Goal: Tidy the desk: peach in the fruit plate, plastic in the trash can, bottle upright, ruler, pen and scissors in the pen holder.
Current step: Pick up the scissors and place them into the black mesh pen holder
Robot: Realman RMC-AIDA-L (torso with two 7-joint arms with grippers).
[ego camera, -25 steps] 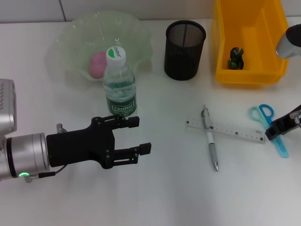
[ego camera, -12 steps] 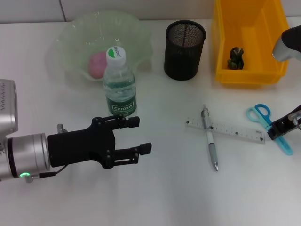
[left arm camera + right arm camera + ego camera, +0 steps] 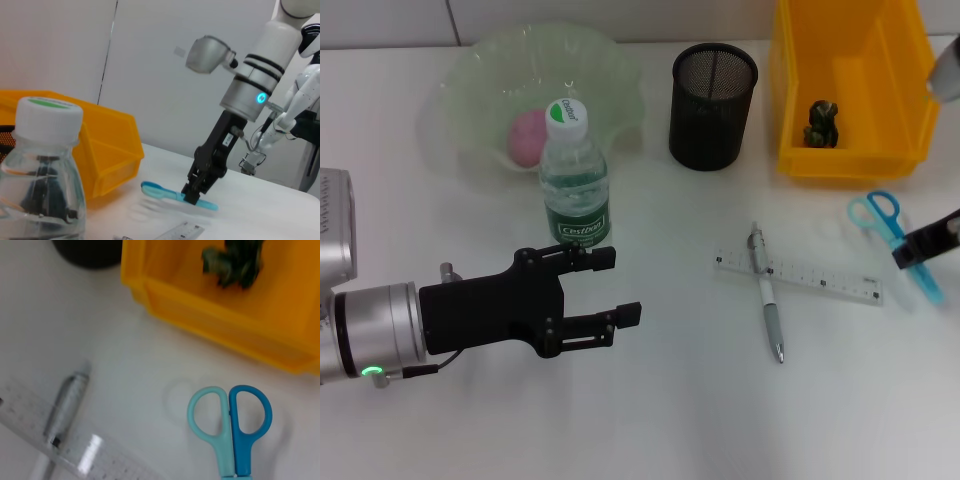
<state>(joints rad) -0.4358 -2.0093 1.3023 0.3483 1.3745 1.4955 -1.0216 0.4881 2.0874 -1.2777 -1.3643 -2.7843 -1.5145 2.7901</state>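
Observation:
Next, I release the blue scissors from my right gripper inside the black mesh pen holder (image 3: 718, 88), between fruit plate and yellow bin.
My right gripper (image 3: 925, 245) is at the right edge, shut on the blue scissors (image 3: 885, 218) at their blades. In the left wrist view the scissors (image 3: 165, 192) hang a little above the table in that gripper (image 3: 197, 192). The handles show in the right wrist view (image 3: 230, 425). The ruler (image 3: 810, 275) lies flat with the pen (image 3: 767, 295) across it. The black mesh pen holder (image 3: 713, 92) stands behind them. The peach (image 3: 528, 135) lies in the green fruit plate (image 3: 470, 80). The bottle (image 3: 576, 180) stands upright. My left gripper (image 3: 615, 285) is open and empty at the front left.
A yellow bin (image 3: 850, 150) at the back right holds a dark crumpled piece of plastic (image 3: 820, 122). The bin (image 3: 225, 315) is close behind the scissors. The bottle (image 3: 45, 170) stands right behind the left gripper.
My right gripper has lifted the scissors off the table and carried them a little toward the back and right. The left arm has not moved.

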